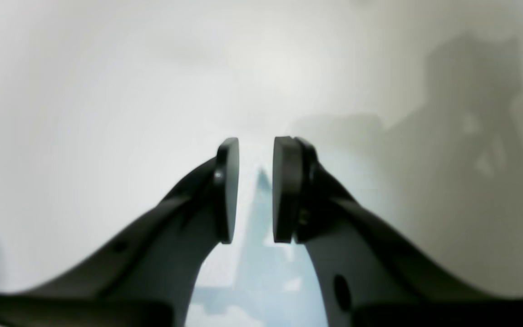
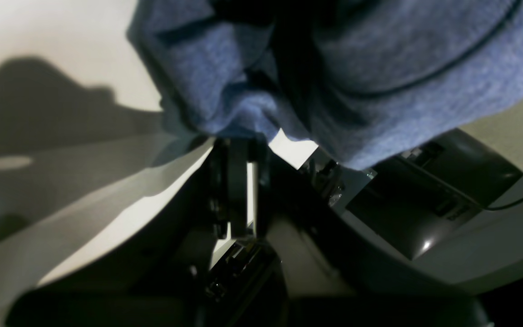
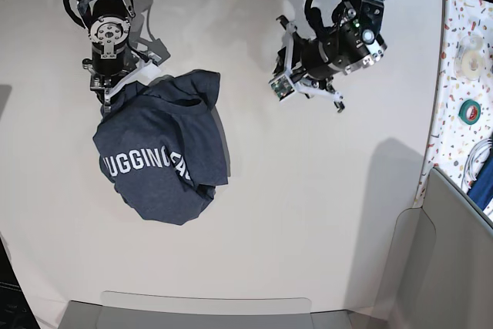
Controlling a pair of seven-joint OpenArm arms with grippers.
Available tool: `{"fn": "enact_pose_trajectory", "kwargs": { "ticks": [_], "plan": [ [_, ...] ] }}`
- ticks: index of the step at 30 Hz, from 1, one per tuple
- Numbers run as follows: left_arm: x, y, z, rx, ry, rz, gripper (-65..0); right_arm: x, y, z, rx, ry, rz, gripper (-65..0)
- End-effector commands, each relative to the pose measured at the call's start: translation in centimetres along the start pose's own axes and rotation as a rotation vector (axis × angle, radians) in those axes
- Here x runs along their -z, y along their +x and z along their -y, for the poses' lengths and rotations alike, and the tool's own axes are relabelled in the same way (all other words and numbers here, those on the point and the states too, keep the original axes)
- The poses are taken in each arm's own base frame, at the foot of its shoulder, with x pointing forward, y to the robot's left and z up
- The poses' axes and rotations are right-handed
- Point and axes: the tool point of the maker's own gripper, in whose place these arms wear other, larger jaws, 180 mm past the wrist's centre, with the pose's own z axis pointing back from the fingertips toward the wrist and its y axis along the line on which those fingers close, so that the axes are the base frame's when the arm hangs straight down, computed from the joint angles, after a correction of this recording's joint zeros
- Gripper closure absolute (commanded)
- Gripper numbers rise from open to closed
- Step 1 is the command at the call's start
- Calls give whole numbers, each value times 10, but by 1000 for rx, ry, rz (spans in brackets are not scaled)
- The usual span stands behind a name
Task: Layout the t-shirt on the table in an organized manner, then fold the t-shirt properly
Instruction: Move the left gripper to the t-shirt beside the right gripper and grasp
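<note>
The fingers of my left gripper should next close on the top corner (image 3: 192, 76) of the navy t-shirt, along the t-shirt's edge from where my right gripper is holding it.
The dark navy t-shirt (image 3: 166, 159) lies crumpled in a heap on the left part of the white table (image 3: 308, 213), with white lettering showing on its front. At the heap's upper left edge my right gripper (image 3: 115, 88) is shut on the cloth. In the right wrist view the blue fabric (image 2: 379, 91) bunches over the fingertips (image 2: 239, 152). My left gripper (image 3: 283, 67) hovers over bare table to the right of the shirt. In the left wrist view its pads (image 1: 227, 190) stand apart with nothing between them.
A speckled strip (image 3: 462, 21) runs down the right edge, carrying a green tape roll (image 3: 471, 110) and cables. A grey box (image 3: 454, 267) fills the bottom right corner, and a grey panel (image 3: 208, 310) lies along the front edge.
</note>
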Motion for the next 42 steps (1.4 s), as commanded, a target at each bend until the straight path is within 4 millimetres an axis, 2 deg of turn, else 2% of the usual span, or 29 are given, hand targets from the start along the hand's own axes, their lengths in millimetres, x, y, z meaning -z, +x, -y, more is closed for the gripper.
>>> {"fn": "enact_pose_trajectory", "kwargs": {
  "ticks": [1,4,6,8,10,13,19,25,30,36,42],
  "plan": [
    [-1,19,-2,20,7,35,-135,-7,16,-39,13,129,75,0],
    [2,39,0,88,-3,30,-139,-9,15,-44,10,138,74,0],
    [8,46,6,116,-25,20,-164,-9,15,-45,10,140,74,0],
    [15,43,14,123,-55,3,-197,-10,14,-47,10,145,71,0],
    [23,40,24,134,-93,-10,-216,-10,3,-51,22,155,44,0],
    [26,49,39,158,-131,35,-217,-9,-3,-52,29,158,31,0],
    [30,60,63,208,-190,68,-217,-12,-2,-59,27,172,32,0],
    [48,64,91,190,-275,65,-217,-12,-3,-60,25,174,30,0],
    [49,84,86,165,-268,160,-216,-12,-1,-59,30,174,33,0],
    [48,107,71,-5,-189,266,-216,-12,-1,-60,30,177,32,0],
    [48,111,70,-59,-174,296,-216,-12,-1,-60,30,177,32,0]
  ]
}}
